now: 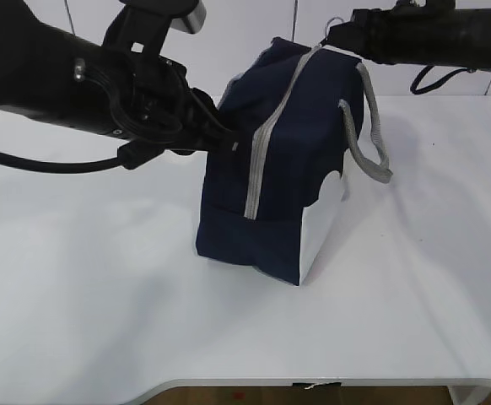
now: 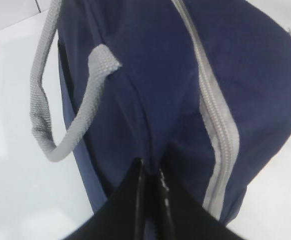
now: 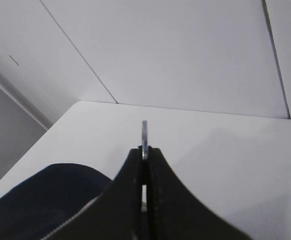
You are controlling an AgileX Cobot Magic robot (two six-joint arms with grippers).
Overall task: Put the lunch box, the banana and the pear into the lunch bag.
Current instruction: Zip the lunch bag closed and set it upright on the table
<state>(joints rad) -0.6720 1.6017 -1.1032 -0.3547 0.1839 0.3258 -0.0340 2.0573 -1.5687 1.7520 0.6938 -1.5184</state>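
My left gripper pinches the bag's side fold well below the ring pull, so it should open and take the bag's top beside the zipper point(image 1: 275, 57).
The navy lunch bag point(image 1: 267, 181) stands on the white table, its grey zipper point(image 1: 267, 143) running closed down the near face. My left gripper point(image 1: 231, 143) is shut, pinching a fold of the bag's fabric on its left side; this shows in the left wrist view point(image 2: 150, 172), beside the zipper point(image 2: 218, 125). My right gripper point(image 1: 330, 38) is shut on the zipper's ring pull point(image 3: 144, 134) at the bag's top, and the bag's dark top point(image 3: 50, 200) lies below it. The lunch box, banana and pear are out of view.
A grey handle point(image 1: 374, 143) hangs down the bag's right side, another shows in the left wrist view point(image 2: 60, 135). The white table point(image 1: 102, 312) runs to its front edge at the bottom. A wall stands behind the table point(image 3: 185, 50).
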